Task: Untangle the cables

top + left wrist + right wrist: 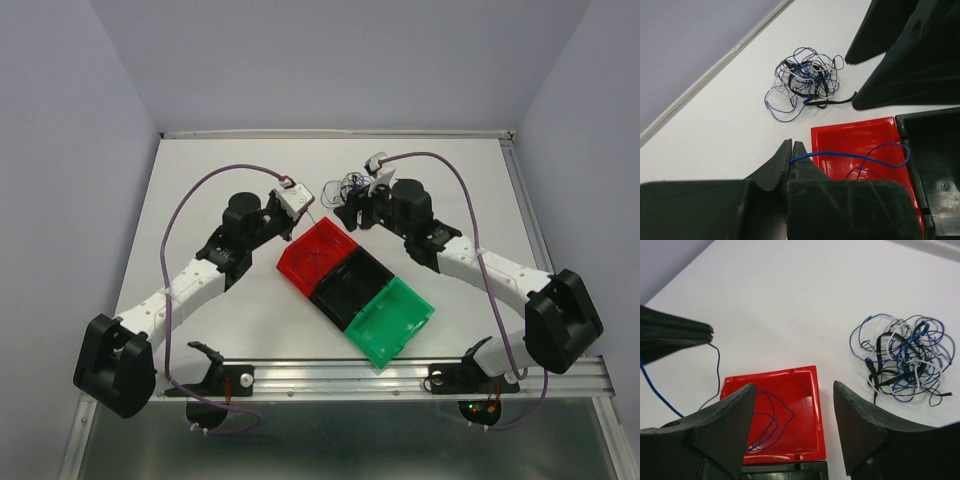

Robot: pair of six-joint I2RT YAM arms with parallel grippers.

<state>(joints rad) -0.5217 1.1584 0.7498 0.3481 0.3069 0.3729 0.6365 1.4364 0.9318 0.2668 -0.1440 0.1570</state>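
Observation:
Next, I take the blue cable with my right gripper, as it still stretches from my left gripper over the red bin's rim, and lower it into the red bin (315,258) before I deal with the tangle.
A tangle of thin black, white and blue cables (805,80) lies on the white table beyond the bins; it also shows in the right wrist view (905,360) and the top view (350,184). My left gripper (791,150) is shut on one end of a separate blue cable (850,156) that trails into the red bin (865,145) and coils there (767,420). My right gripper (795,405) is open and empty above the red bin's far edge (805,372), next to the tangle. In the top view the left gripper (300,205) and right gripper (350,212) flank the red bin (315,252).
A row of three joined bins lies mid-table: red, black (350,284) and green (392,318). The table's back edge meets the wall (330,133). A metal rail (400,372) runs along the near edge. Mauve arm hoses (200,195) arc above the table.

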